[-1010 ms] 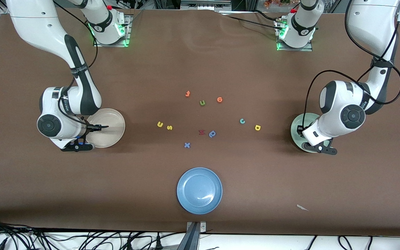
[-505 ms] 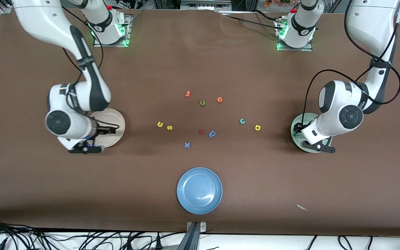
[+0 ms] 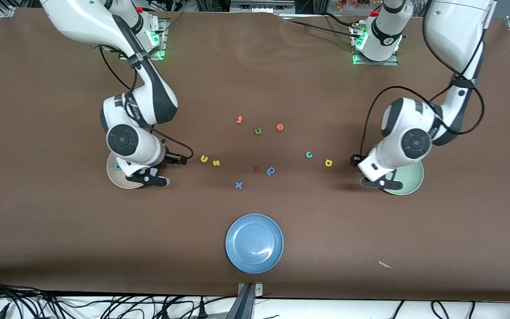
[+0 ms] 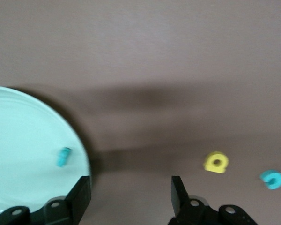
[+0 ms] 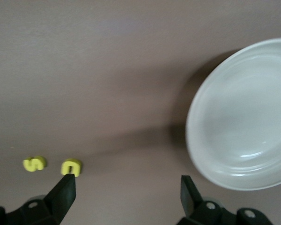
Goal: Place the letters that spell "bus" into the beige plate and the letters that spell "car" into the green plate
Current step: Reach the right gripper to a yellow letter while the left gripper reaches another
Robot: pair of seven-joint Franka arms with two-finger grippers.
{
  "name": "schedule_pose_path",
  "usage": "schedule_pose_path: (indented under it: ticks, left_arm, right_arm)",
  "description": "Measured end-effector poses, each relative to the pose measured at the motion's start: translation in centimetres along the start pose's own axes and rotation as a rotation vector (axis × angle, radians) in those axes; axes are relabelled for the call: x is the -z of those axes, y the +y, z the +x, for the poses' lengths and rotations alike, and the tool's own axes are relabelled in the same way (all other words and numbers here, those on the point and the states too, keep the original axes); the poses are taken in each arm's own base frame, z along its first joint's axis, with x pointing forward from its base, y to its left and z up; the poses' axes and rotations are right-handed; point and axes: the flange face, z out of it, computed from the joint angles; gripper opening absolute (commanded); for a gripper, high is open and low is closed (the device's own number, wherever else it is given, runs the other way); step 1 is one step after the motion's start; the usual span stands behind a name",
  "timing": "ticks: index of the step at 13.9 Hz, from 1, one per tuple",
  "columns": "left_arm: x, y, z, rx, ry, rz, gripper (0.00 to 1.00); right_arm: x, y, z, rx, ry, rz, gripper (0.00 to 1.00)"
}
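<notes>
The word "bus" needs a u, so next I should move my right gripper to the sides of the yellow u (image 3: pixel 204 159) (image 5: pixel 71 168) beside the yellow s and close it there.
My right gripper (image 3: pixel 182 159) (image 5: pixel 126 194) hangs open and empty over bare table between the beige plate (image 3: pixel 124 180) (image 5: pixel 243 126) and the yellow u (image 3: pixel 204 158) (image 5: pixel 70 166) with the yellow s (image 3: pixel 216 163) (image 5: pixel 34 163) beside it. A teal b (image 3: pixel 117 167) lies in the beige plate. My left gripper (image 3: pixel 353 160) (image 4: pixel 131 197) is open and empty over the table just off the green plate (image 3: pixel 410 179) (image 4: pixel 28 154), which holds a teal r (image 4: pixel 63 156). The yellow a (image 3: pixel 329 163) (image 4: pixel 216 162) and teal c (image 3: pixel 309 154) (image 4: pixel 272 179) lie close by.
Other letters lie mid-table: an olive u (image 3: pixel 258 131), an orange o (image 3: pixel 280 127), an orange t (image 3: pixel 239 119), a red m (image 3: pixel 257 168), a blue p (image 3: pixel 271 170) and a blue x (image 3: pixel 238 185). A blue plate (image 3: pixel 254 243) sits nearer the front camera.
Both arms have swung from over their plates toward the table's middle. Both grippers have opened. The teal b now shows in the beige plate.
</notes>
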Motion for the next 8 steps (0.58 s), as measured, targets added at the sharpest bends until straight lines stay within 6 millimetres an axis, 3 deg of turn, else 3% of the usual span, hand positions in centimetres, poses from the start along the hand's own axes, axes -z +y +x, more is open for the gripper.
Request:
schedule_pose_path:
  ticks: [5, 8]
  left_arm:
    - [-1.0, 2.0, 0.0, -0.007, 0.016, -0.010, 0.88]
    - [-2.8, 4.5, -0.5, 0.012, 0.017, -0.011, 0.89]
  right_arm:
    - [-3.1, -5.7, -3.3, -0.122, 0.009, 0.039, 0.99]
    - [-4.7, -6.7, -3.5, -0.148, 0.024, 0.056, 0.99]
